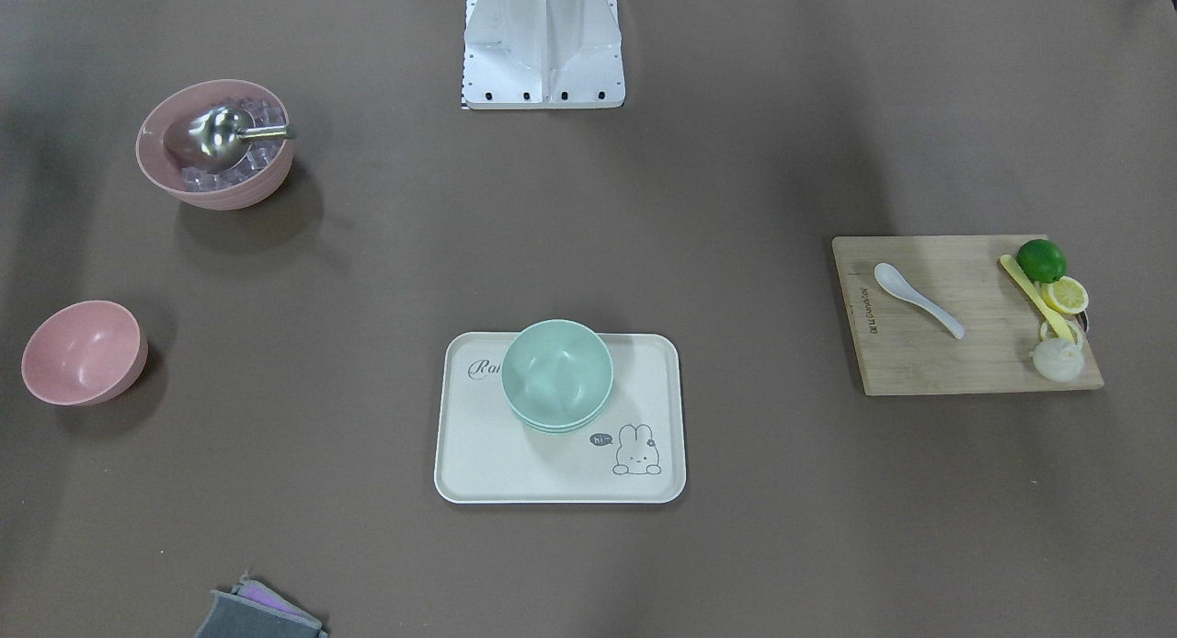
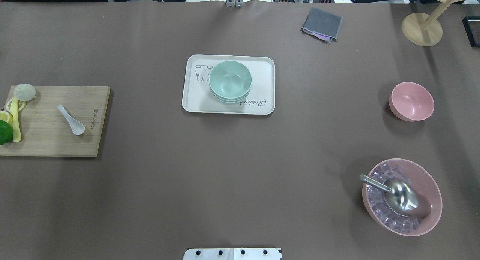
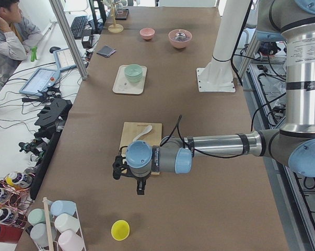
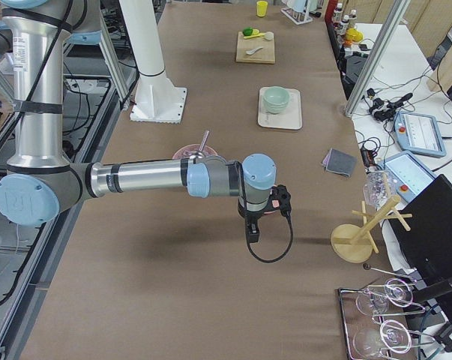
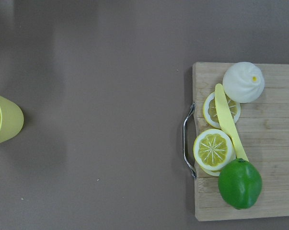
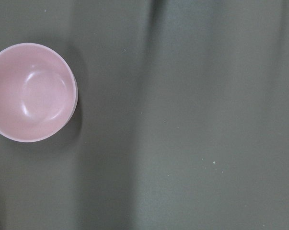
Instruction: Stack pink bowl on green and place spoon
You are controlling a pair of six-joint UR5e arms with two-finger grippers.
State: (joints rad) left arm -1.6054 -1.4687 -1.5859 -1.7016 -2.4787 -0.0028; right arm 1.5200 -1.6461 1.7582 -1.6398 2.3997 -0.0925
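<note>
Next, my right gripper closes on the small pink bowl's rim (image 1: 27, 377) (image 6: 76, 87), on the side farthest from the cream tray.
A small empty pink bowl (image 2: 411, 101) stands alone on the brown table; it also shows at the left of the right wrist view (image 6: 31, 91). Two stacked green bowls (image 2: 230, 81) sit on a cream tray (image 2: 262, 65) at mid-table. A white spoon (image 2: 71, 120) lies on a wooden cutting board (image 2: 48, 144). My left gripper (image 3: 118, 168) shows only in the exterior left view, above the board's outer end. My right gripper (image 4: 247, 222) shows only in the exterior right view, above the table near the pink bowl. I cannot tell whether either is open or shut.
A large pink bowl (image 2: 401, 196) holds ice cubes and a metal scoop. A lime (image 5: 239, 183), lemon slices, a yellow knife and a white bun lie on the board. A yellow cup (image 5: 3, 117), a grey cloth (image 2: 321, 24) and a wooden stand (image 2: 422, 27) sit near the edges.
</note>
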